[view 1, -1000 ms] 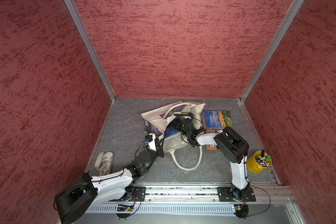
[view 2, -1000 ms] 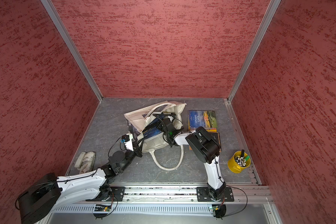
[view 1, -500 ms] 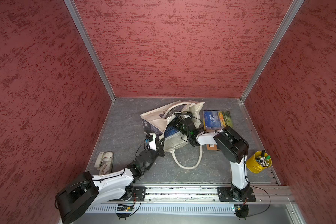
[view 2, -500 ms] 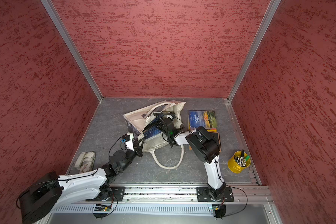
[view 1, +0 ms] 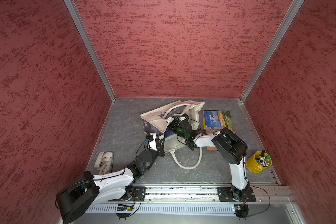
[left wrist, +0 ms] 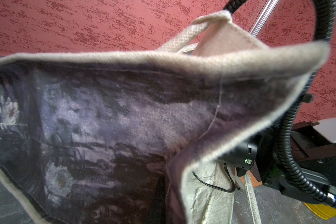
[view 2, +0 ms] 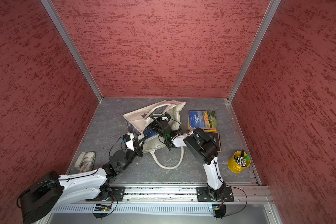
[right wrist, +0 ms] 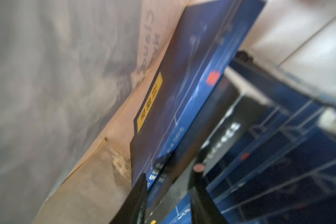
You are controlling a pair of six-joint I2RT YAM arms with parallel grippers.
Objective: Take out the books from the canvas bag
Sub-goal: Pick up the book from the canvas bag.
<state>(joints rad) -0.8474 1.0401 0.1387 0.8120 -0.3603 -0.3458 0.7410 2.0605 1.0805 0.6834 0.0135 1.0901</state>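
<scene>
The long edge of the black book slants across the robot's right fingers, so next the right gripper opens, turns in line with that edge and grips it near the middle [right wrist: 180,188].
The cream canvas bag [view 1: 155,118] [view 2: 138,118] lies on its side with its mouth toward the arms. My left gripper [view 1: 161,144] [view 2: 141,144] is shut on the bag's near rim; in the left wrist view the printed cloth [left wrist: 124,116] hides its fingers. My right gripper [view 1: 172,127] [right wrist: 169,186] reaches into the mouth, open. Its fingers are at the edge of a black book, next to a navy book [right wrist: 182,87] [view 1: 168,133] with a yellow label. More navy books [right wrist: 289,155] lie beside it. A landscape-cover book [view 1: 217,119] and an orange-brown/black book [view 2: 214,140] lie on the floor to the bag's right.
A small yellow bucket [view 1: 258,162] of pens stands at the front right. A white bundle [view 1: 105,161] lies by the left wall. The bag's loop handle [view 1: 188,164] trails toward the front rail. Red walls close three sides.
My right gripper has risen a little and moved left in the bag's mouth and its fingers have narrowed slightly. The left arm has held still.
</scene>
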